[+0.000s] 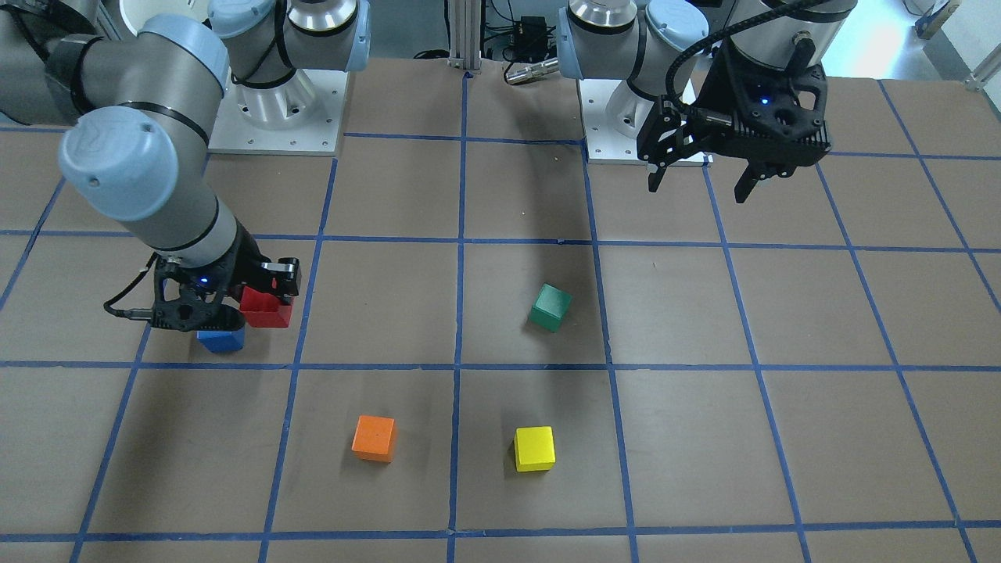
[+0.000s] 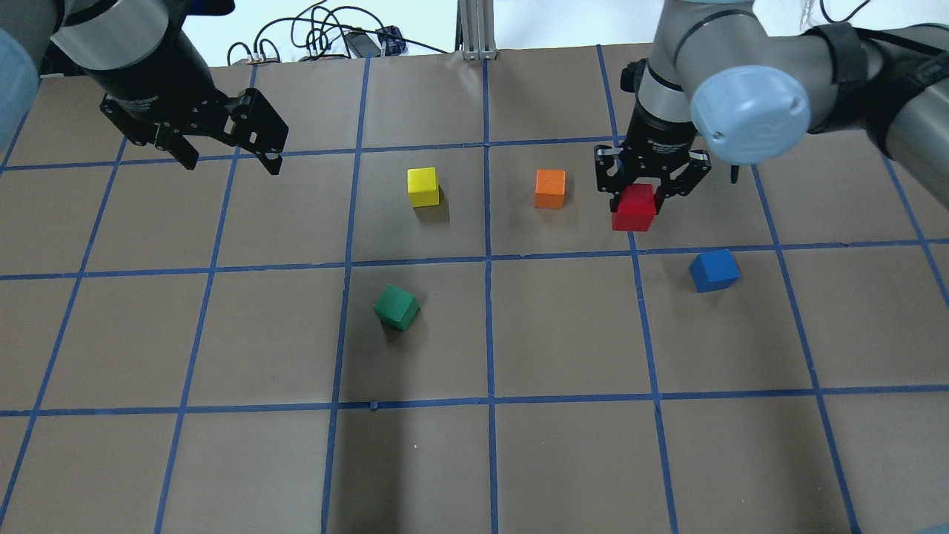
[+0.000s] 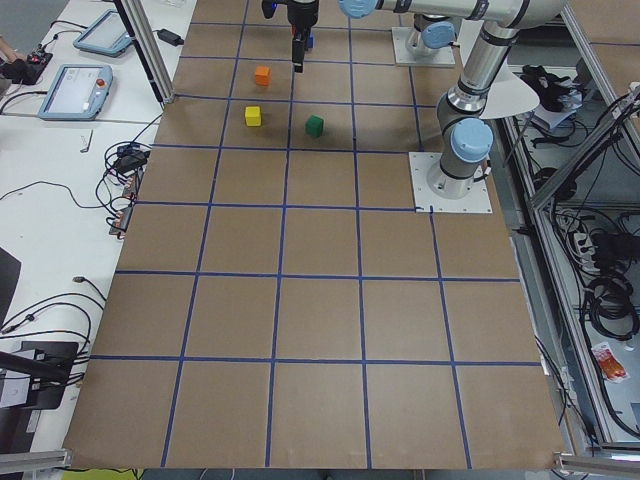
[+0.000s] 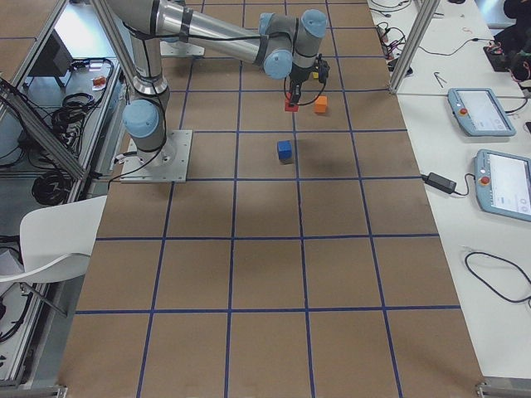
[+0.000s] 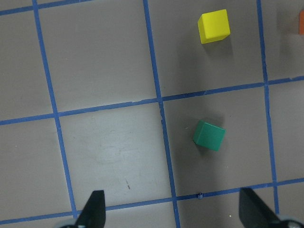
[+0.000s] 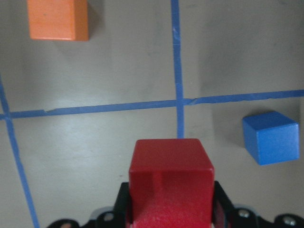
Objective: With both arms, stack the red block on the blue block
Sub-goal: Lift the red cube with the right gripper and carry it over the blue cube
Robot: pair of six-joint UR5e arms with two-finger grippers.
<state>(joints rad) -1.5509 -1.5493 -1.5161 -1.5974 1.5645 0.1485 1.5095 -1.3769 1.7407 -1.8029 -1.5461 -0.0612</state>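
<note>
My right gripper is to release the red block. It will set it down on the top side of the blue block [image 1: 210, 318] [image 6: 270, 121] near the tape line.
My right gripper [image 2: 636, 199] is shut on the red block [image 2: 635, 208] and holds it above the table. The red block also shows in the front view [image 1: 266, 307] and at the bottom of the right wrist view [image 6: 171, 175]. The blue block [image 2: 714, 270] sits on the table, apart from the red block, nearer the robot and further out to its right. In the right wrist view the blue block [image 6: 271, 137] lies ahead to the right. In the front view it [image 1: 221, 340] is partly hidden by the gripper. My left gripper [image 2: 226, 152] is open and empty, high over the far left.
An orange block [image 2: 550, 188] sits just left of the red block. A yellow block [image 2: 422, 186] and a green block [image 2: 396, 307] lie nearer the middle. Both show below the left gripper in its wrist view, yellow [image 5: 213, 26] and green [image 5: 209, 135]. Blue tape lines grid the brown table [image 2: 563, 334].
</note>
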